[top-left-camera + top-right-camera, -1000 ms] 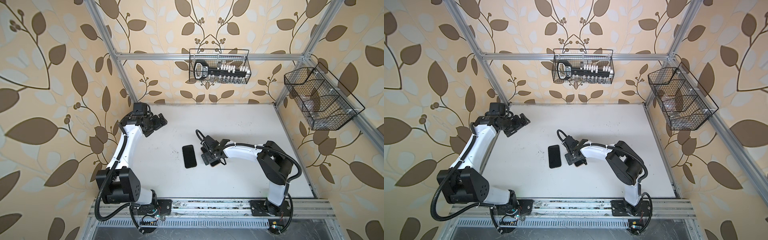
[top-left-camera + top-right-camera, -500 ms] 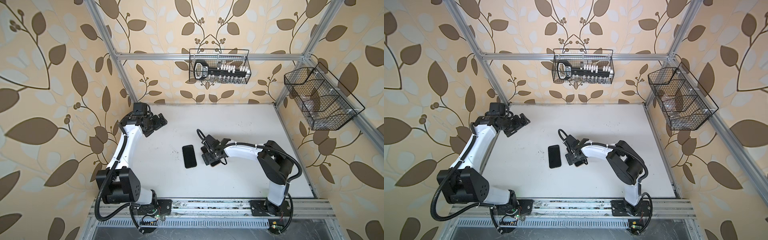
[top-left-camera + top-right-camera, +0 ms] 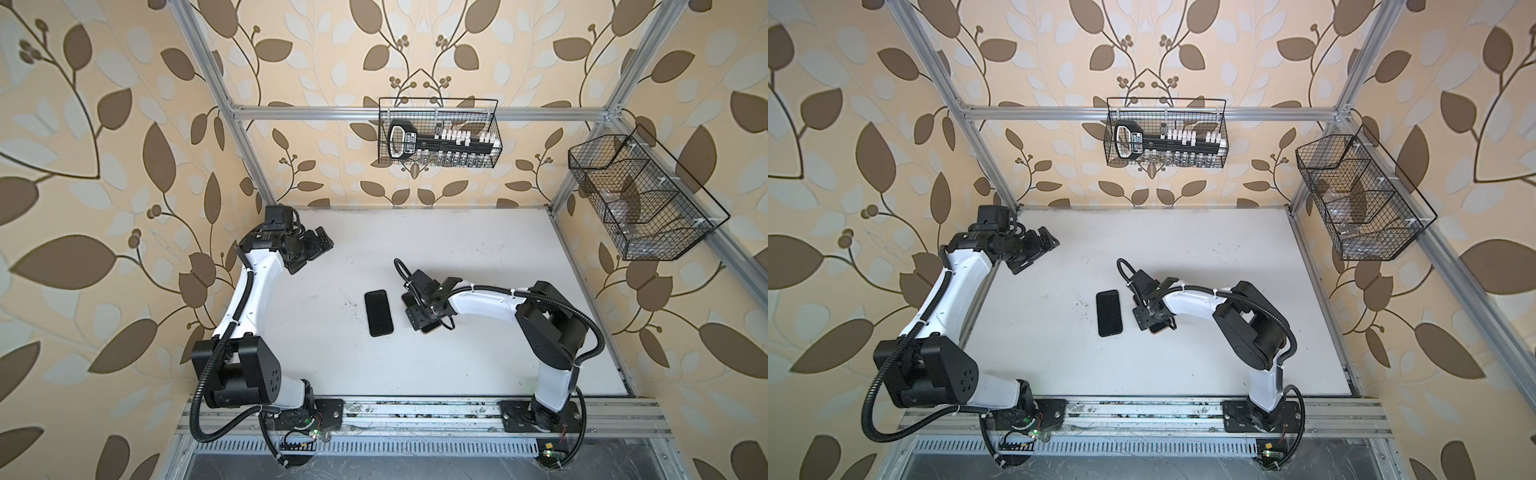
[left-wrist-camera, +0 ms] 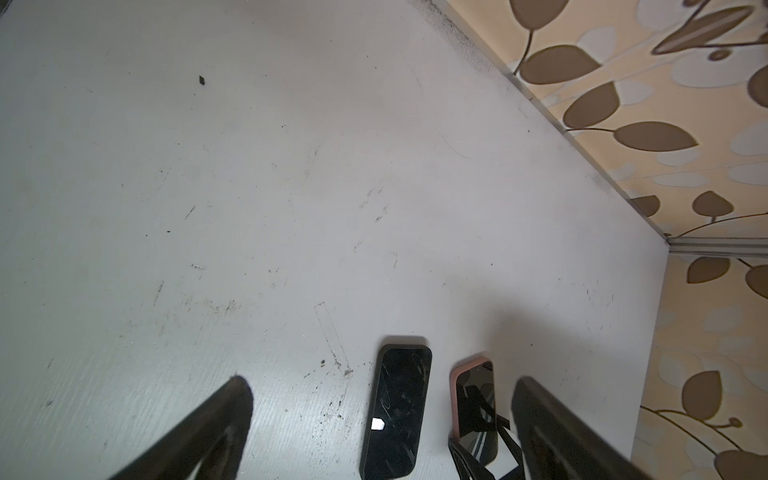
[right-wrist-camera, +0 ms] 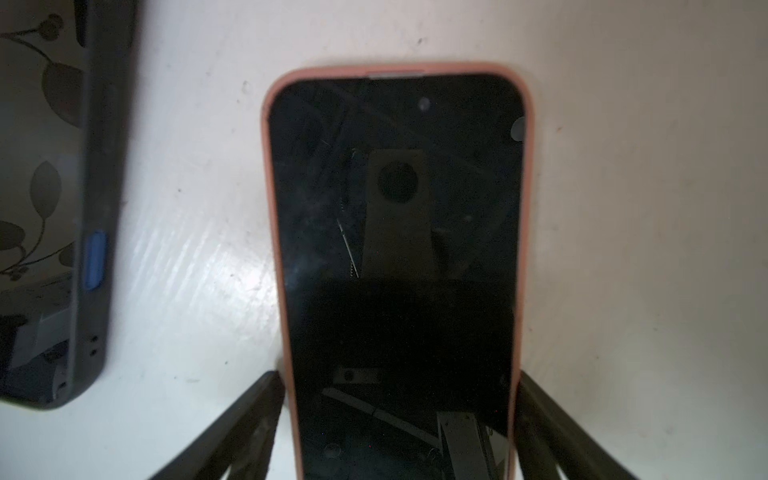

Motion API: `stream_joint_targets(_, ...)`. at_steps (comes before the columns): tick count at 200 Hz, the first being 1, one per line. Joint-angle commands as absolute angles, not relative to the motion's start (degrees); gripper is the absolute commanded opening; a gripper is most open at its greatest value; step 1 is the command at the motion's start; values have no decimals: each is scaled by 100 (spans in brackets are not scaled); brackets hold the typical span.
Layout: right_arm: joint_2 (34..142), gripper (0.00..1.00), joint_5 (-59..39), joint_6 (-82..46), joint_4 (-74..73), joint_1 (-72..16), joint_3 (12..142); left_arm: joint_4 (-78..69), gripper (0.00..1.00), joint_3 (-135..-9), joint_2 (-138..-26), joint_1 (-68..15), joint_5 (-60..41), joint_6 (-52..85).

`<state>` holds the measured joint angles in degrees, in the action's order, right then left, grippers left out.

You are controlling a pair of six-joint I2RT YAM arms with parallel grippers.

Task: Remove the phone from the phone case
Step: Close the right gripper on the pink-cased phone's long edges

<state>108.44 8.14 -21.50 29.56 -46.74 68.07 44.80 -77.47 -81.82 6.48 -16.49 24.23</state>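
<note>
The far end (image 3: 407, 296) (image 4: 470, 364) of the pink phone case is the next place for my left gripper to take hold, because my right gripper covers the case's near end.
A phone (image 5: 395, 208) with a dark screen lies face up on the white table in a pink phone case (image 5: 272, 208), right of centre. My right gripper (image 5: 397, 374) is down over its near end, and its fingers (image 5: 266, 399) press the case's two long sides. In both top views that gripper (image 3: 424, 318) (image 3: 1148, 318) hides most of the phone. My left gripper (image 3: 318, 249) (image 4: 382, 382) hangs open and empty above the table's back left. From there it looks at the pink phone case (image 4: 455, 390).
A second phone in a dark grey case (image 3: 378, 312) (image 3: 1109, 312) (image 5: 91, 208) lies just left of the pink one, at a slight angle to it. Two wire baskets (image 3: 438, 133) (image 3: 640, 199) hang on the back and right walls. A metal rail (image 3: 415, 411) runs along the front.
The right gripper's fingers have closed in from wide apart onto the sides of the pink case. Both arms have stayed almost where they were.
</note>
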Motion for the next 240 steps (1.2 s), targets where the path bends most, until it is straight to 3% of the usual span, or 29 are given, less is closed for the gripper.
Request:
stream_joint_targets(1, 10847, 82, 815, -2039, 3247, -4709, 6601, 4425, 99, -7679, -8112, 703, -1730, 2426)
stream_joint_targets(127, 11057, 81, 1305, -1980, 3401, -4830, 6592, 4421, 99, -7677, -8121, 710, -1740, 2434)
stream_joint_targets(183, 10924, 62, 1254, -1905, 3323, -4843, 6518, 4421, 99, -7675, -8121, 710, -1742, 2441)
stream_joint_targets(240, 10553, 57, 1148, -1892, 3270, -4775, 6473, 4526, 99, -7695, -8121, 710, -1494, 2472)
